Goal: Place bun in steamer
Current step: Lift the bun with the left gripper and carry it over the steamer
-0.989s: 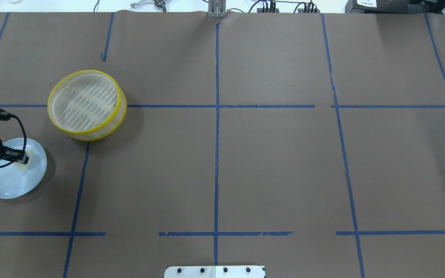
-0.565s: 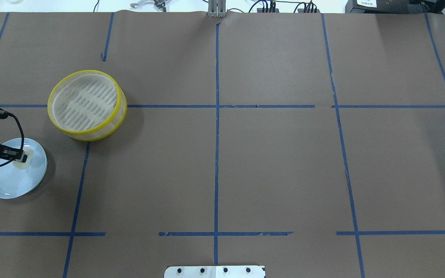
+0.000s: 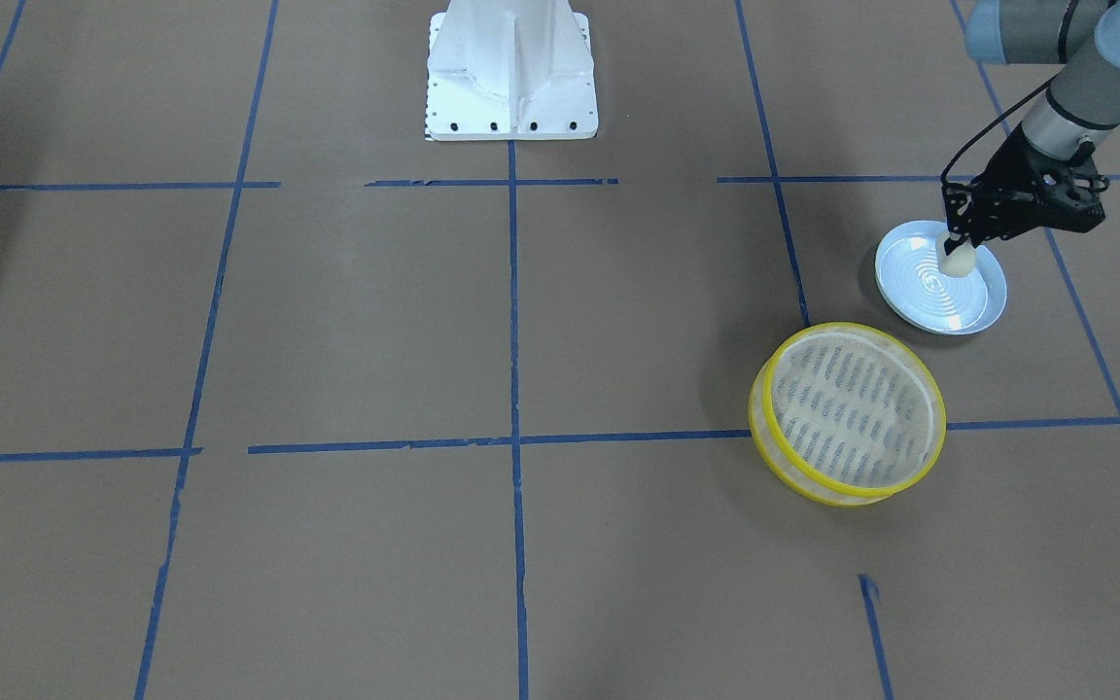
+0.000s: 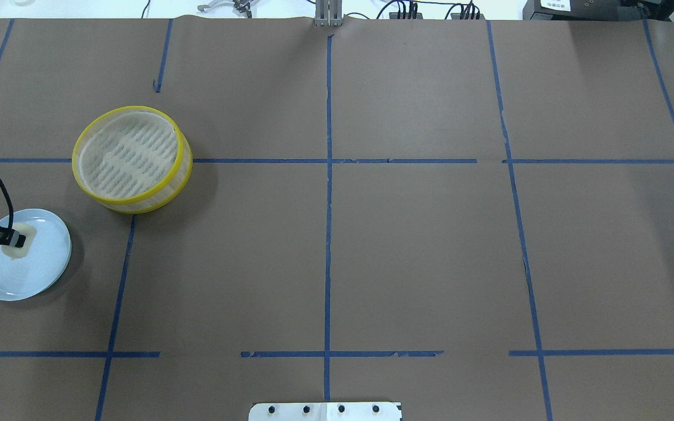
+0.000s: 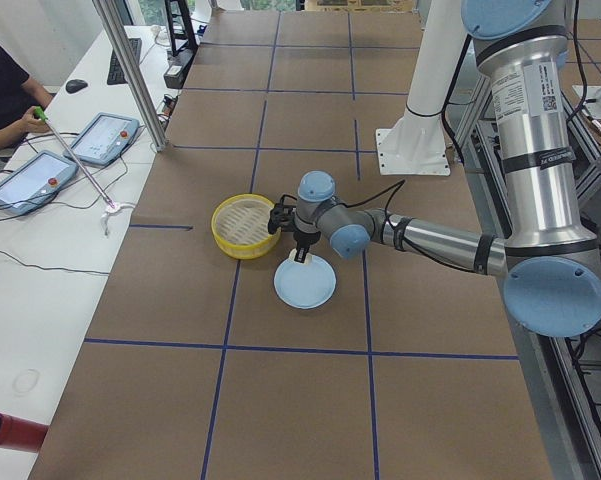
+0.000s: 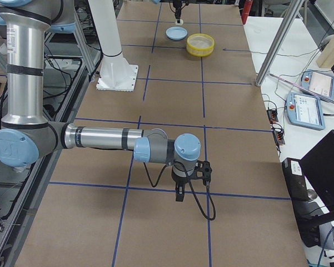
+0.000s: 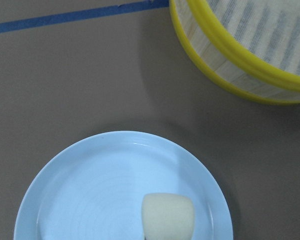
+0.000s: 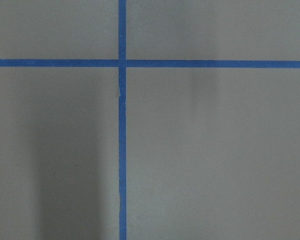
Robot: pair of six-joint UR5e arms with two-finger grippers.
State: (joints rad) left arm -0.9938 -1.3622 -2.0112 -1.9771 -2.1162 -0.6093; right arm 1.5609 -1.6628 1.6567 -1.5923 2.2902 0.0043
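My left gripper will release the bun and leave it on the cloth (image 3: 836, 409) near the middle of the yellow-rimmed steamer.
My left gripper (image 4: 13, 239) is shut on the bun (image 4: 20, 242), a small cream-white piece, and holds it over the pale blue plate (image 4: 35, 275). In the front view the bun (image 3: 956, 260) hangs below the fingers above the plate (image 3: 949, 303). The left wrist view shows the bun (image 7: 168, 216) at the bottom edge, over the plate (image 7: 90, 190). The yellow-rimmed steamer (image 4: 129, 155) stands empty beyond the plate and to its right; it also shows in the front view (image 3: 852, 408) and the left wrist view (image 7: 249, 55). My right gripper (image 6: 179, 196) shows only in the right side view, so I cannot tell its state.
Brown paper with blue tape lines covers the table (image 4: 407, 245). The robot's white base (image 3: 511, 68) stands at the near middle edge. Operators' tablets (image 5: 40, 175) lie on a side table beyond the far edge.
My left gripper has risen with the bun in it. The steamer and plate have not moved.
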